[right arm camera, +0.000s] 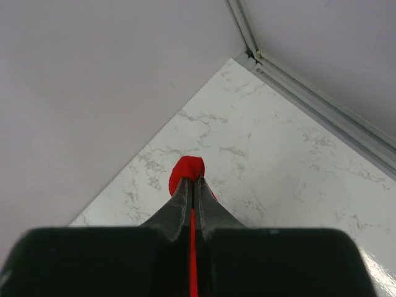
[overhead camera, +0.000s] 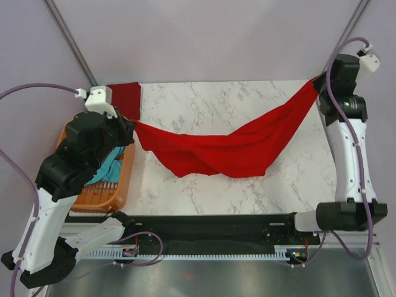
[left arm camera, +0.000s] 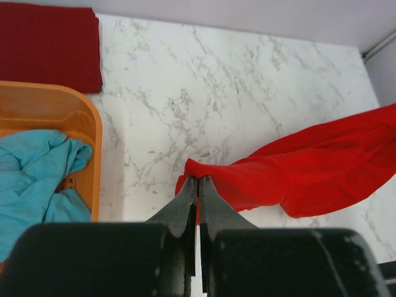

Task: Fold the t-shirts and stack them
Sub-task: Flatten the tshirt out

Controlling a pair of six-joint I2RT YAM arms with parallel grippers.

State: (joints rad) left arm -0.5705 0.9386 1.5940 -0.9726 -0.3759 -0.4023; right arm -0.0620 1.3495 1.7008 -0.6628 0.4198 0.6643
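The bright red t-shirt is hanging in a slanted strip, so next I put it down on the marble and then take the t-shirt's near edge (overhead camera: 261,174) with my right gripper.
The bright red t-shirt (overhead camera: 229,145) hangs stretched across the table between both grippers, sagging in the middle onto the marble. My left gripper (overhead camera: 132,127) is shut on its left end; the left wrist view shows the cloth (left arm camera: 297,170) pinched at the fingertips (left arm camera: 199,180). My right gripper (overhead camera: 320,85) is shut on its right end, held high at the far right corner; a small red bunch (right arm camera: 187,170) shows past the fingertips. The maroon t-shirt (overhead camera: 127,98) lies folded at the far left corner (left arm camera: 49,46). The teal t-shirt (left arm camera: 31,179) lies crumpled in the basket.
An orange plastic basket (overhead camera: 114,192) stands at the left edge of the marble table (overhead camera: 210,102), under my left arm; its rim (left arm camera: 86,117) shows in the left wrist view. Grey walls and a metal frame post (right arm camera: 309,99) bound the far side.
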